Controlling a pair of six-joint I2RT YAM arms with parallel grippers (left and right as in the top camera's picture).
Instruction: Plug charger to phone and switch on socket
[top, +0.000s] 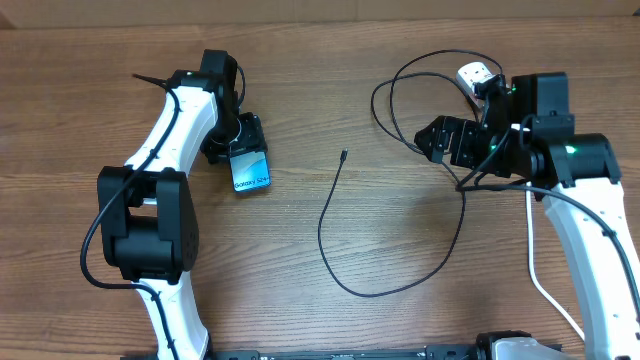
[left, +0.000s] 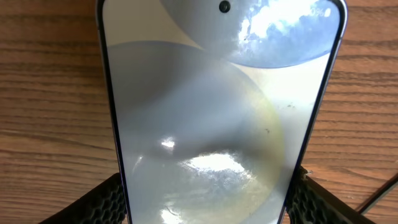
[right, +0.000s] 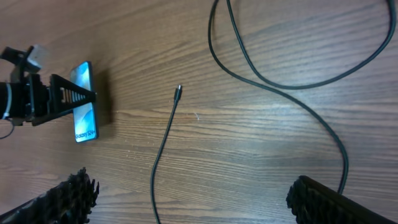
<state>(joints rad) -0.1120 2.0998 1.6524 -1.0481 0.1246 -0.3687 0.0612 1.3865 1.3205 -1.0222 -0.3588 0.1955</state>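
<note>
The robot's right gripper should next grasp the phone by its short bottom end, near the "Galaxy" text, below the fingers of the left gripper.
The phone (top: 251, 172) is held above the wooden table with its blue screen up and the "Galaxy" text at its near end; it fills the left wrist view (left: 217, 106). My left gripper (top: 248, 148) is shut on the phone, one black pad (left: 112, 199) against each long edge. The charger's thin black cable (top: 330, 240) curves across the middle of the table, and its tiny free connector (top: 344, 153) lies apart from the phone. My right gripper (top: 440, 140) stands open above the cable (right: 163, 143), holding nothing. The white socket (top: 478, 76) is mostly hidden behind the right arm.
A thick white cord (top: 535, 272) runs down the right side by the right arm. Loops of black cable (top: 400, 95) lie beside the right gripper. Bare wood (top: 300, 300) lies around the cable's lower bend.
</note>
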